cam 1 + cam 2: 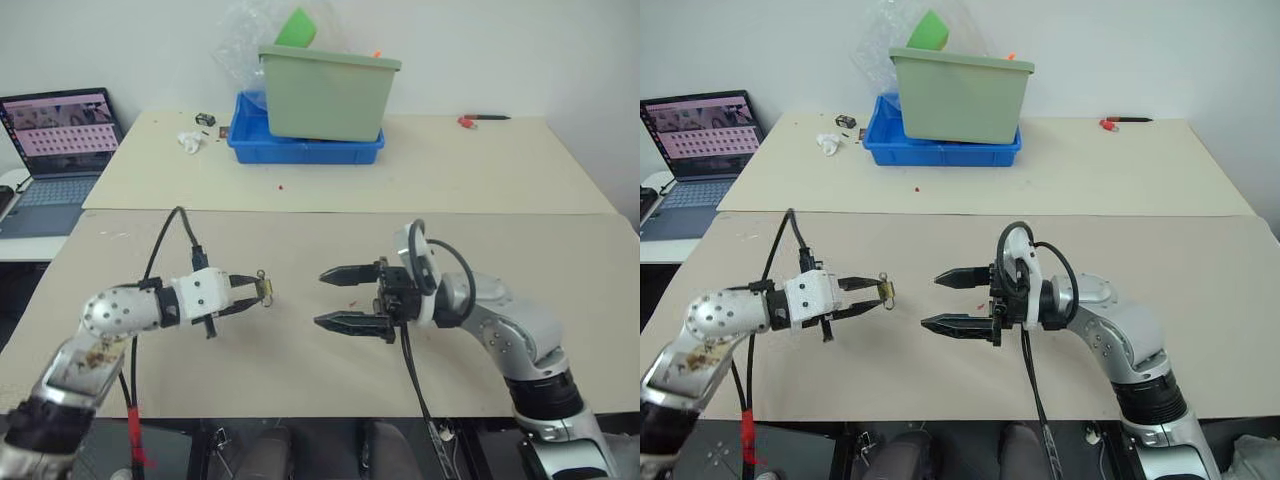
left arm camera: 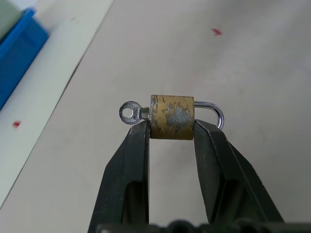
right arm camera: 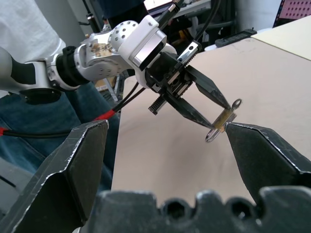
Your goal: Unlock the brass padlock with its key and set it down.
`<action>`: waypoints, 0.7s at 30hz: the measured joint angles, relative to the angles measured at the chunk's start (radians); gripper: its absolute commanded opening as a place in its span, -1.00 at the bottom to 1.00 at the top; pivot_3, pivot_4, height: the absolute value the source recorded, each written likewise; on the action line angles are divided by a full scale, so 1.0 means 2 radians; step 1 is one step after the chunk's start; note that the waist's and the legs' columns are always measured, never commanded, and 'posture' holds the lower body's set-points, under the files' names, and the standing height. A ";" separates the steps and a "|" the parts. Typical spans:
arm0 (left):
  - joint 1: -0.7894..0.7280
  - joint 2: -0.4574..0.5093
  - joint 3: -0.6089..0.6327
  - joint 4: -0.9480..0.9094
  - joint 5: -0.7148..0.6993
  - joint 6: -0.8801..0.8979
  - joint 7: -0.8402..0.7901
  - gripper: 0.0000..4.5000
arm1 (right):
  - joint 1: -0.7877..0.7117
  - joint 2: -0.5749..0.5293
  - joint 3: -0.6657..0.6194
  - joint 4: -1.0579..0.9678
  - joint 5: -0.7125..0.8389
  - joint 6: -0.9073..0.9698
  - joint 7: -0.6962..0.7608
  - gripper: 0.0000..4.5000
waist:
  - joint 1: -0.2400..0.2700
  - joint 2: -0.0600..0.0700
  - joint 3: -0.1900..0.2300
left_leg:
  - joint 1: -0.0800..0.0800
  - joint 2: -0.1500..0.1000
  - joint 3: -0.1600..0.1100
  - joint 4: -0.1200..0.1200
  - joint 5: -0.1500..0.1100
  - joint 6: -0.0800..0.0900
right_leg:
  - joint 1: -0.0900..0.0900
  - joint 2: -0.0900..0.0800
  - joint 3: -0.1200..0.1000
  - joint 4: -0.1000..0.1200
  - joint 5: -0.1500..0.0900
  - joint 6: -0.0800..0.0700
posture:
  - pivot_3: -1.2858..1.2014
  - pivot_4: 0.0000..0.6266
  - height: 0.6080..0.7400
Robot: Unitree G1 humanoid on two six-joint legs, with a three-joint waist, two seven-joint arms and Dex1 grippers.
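Next, I set down the padlock my left gripper pinches by key and shackle ends, then grip its sides (image 2: 172, 98), key toward my right gripper.
The brass padlock (image 2: 172, 116) is small and scuffed yellow-gold, with a thin silver shackle (image 2: 217, 110) on one end. A small silver key (image 2: 129, 113) sticks out of its other end. My left gripper (image 1: 255, 291) is shut on the padlock's body and holds it above the beige table (image 1: 300, 380), left of centre. My right gripper (image 1: 336, 297) is level with it, a short way to the right. It points at the padlock with its fingers wide open and nothing between them. In the right wrist view the padlock (image 3: 222, 119) hangs between the open fingers but is farther away.
On the far table stand a blue tray (image 1: 300, 152) with a green bin (image 1: 325, 95) in it, a crumpled white scrap (image 1: 189, 141), a black pen with a small red object beside it, and a red speck (image 1: 283, 186). An open laptop (image 1: 60, 150) is at the far left. A person in a white top (image 3: 24, 29) is behind the left arm.
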 measured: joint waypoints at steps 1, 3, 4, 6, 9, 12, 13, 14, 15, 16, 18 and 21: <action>-0.025 0.000 -0.007 0.028 0.000 -0.019 -0.027 -0.63 | 0.002 0.004 0.002 0.000 -0.003 -0.002 -0.004 1.00 | 0.000 0.000 0.000 | -0.001 -0.001 0.000 0.000 0.000 0.000 | 0.000 0.000 -0.001 0.000 0.000 0.000 | 0.03 -0.52 0.88; -0.069 -0.005 -0.022 0.078 -0.003 -0.046 -0.074 -0.63 | 0.007 0.008 0.003 -0.002 -0.006 -0.008 -0.011 1.00 | -0.002 0.000 0.000 | -0.001 -0.001 0.000 0.000 0.000 0.000 | -0.001 0.000 -0.001 0.000 0.000 0.000 | 0.03 -0.52 0.88; -0.093 -0.010 -0.030 0.103 -0.005 -0.060 -0.102 -0.63 | 0.012 0.009 0.004 -0.004 -0.010 -0.010 -0.017 1.00 | -0.002 0.000 0.000 | -0.001 -0.001 0.000 0.000 0.000 0.000 | -0.001 0.000 -0.001 0.000 0.000 0.000 | 0.03 -0.52 0.88; -0.140 -0.023 -0.051 0.158 -0.005 -0.092 -0.159 -0.63 | 0.027 0.013 0.003 -0.011 -0.015 -0.014 -0.029 1.00 | -0.003 0.000 0.000 | -0.002 -0.001 0.000 0.001 0.000 0.000 | -0.001 0.001 -0.001 0.001 0.000 0.000 | 0.03 -0.52 0.88; -0.190 -0.045 -0.087 0.234 0.000 -0.131 -0.232 -0.63 | 0.044 0.020 0.004 -0.022 -0.019 -0.019 -0.050 1.00 | -0.004 0.000 0.000 | -0.003 -0.001 0.000 0.002 0.000 0.000 | -0.001 0.001 -0.002 0.001 0.000 0.000 | 0.03 -0.52 0.88; -0.229 -0.049 -0.164 0.292 0.014 -0.165 -0.261 -0.63 | 0.057 0.029 0.001 -0.043 -0.023 -0.022 -0.075 1.00 | -0.009 0.000 0.000 | -0.005 -0.001 0.000 0.003 -0.001 0.001 | -0.002 0.001 -0.002 0.001 0.000 0.001 | 0.03 -0.52 0.88; -0.242 -0.048 -0.192 0.310 0.019 -0.177 -0.264 -0.63 | 0.061 0.031 0.001 -0.050 -0.023 -0.022 -0.082 1.00 | -0.010 0.000 0.000 | -0.006 -0.001 0.000 0.004 -0.001 0.001 | -0.003 0.001 -0.002 0.001 0.000 0.001 | 0.03 -0.52 0.88; -0.254 -0.047 -0.212 0.324 0.017 -0.189 -0.265 -0.63 | 0.063 0.032 0.000 -0.055 -0.023 -0.022 -0.087 1.00 | -0.012 0.000 0.000 | -0.006 -0.001 0.000 0.004 -0.001 0.001 | -0.004 0.001 -0.002 0.001 0.001 0.001 | 0.03 -0.52 0.88; -0.270 -0.047 -0.233 0.333 0.017 -0.200 -0.266 -0.63 | 0.066 0.032 -0.001 -0.059 -0.023 -0.022 -0.094 1.00 | -0.012 0.000 0.000 | -0.006 -0.001 0.000 0.005 -0.001 0.001 | -0.004 0.001 -0.002 0.002 0.001 0.001 | 0.03 -0.52 0.88; -0.283 -0.047 -0.249 0.339 0.018 -0.210 -0.266 -0.63 | 0.068 0.033 -0.001 -0.066 -0.023 -0.022 -0.100 1.00 | -0.011 0.000 0.000 | -0.006 -0.001 0.000 0.005 -0.001 0.002 | -0.004 0.001 -0.002 0.002 0.001 0.001 | 0.03 -0.52 0.88; -0.307 -0.055 -0.276 0.364 0.018 -0.228 -0.267 -0.63 | 0.079 0.034 -0.003 -0.081 -0.022 -0.022 -0.111 1.00 | -0.011 0.000 0.000 | -0.006 -0.001 0.000 0.005 -0.001 0.002 | -0.003 0.001 -0.001 0.004 0.001 0.001 | 0.03 -0.52 0.88; -0.322 -0.071 -0.288 0.400 0.019 -0.248 -0.267 -0.03 | 0.083 0.032 -0.009 -0.085 -0.022 -0.022 -0.121 1.00 | -0.011 0.000 0.000 | -0.005 -0.001 0.000 0.006 -0.001 0.002 | -0.003 0.000 -0.001 0.005 0.000 0.001 | 0.03 -0.52 0.88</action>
